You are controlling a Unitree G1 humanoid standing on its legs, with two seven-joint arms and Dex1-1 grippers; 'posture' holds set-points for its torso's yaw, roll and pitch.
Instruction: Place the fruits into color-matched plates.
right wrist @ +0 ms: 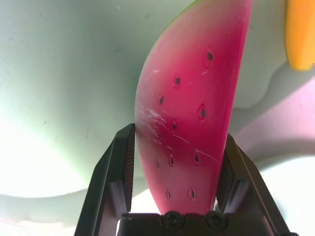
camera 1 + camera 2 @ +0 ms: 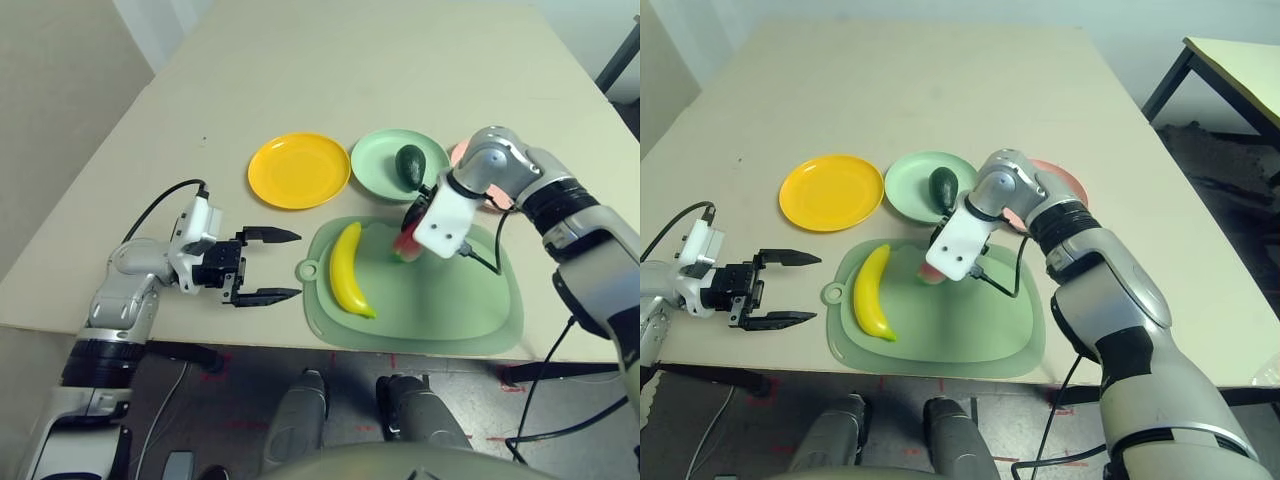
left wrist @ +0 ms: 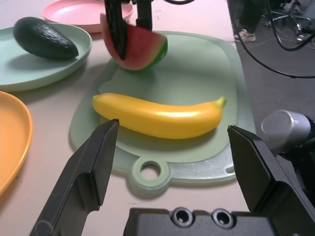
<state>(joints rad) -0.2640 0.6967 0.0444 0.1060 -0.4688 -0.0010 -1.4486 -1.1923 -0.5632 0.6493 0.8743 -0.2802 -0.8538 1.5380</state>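
The right gripper should drop the red watermelon wedge near the middle of the pink plate (image 2: 518, 175), beside the pale green plate.
The red watermelon wedge (image 1: 189, 123) is held up above the green mat (image 2: 440, 310), and my right gripper (image 2: 410, 235) is shut on it from above, a finger on each flat side. Left of the wedge on the same mat lies the yellow banana (image 2: 348, 270). The dark green avocado (image 2: 411, 165) rests in the pale green plate (image 2: 372, 160). The yellow-orange plate (image 2: 298, 170) sits to its left with nothing in it. Behind my right wrist is the pink plate (image 2: 460, 153), partly hidden. My left gripper (image 2: 297, 265) is open, just left of the mat and pointing at the banana.
The mat has a small handle loop (image 2: 309, 270) on its left end, close to my left fingertips. A black cable (image 2: 480, 255) runs from my right wrist over the mat. The table's front edge lies just below the mat.
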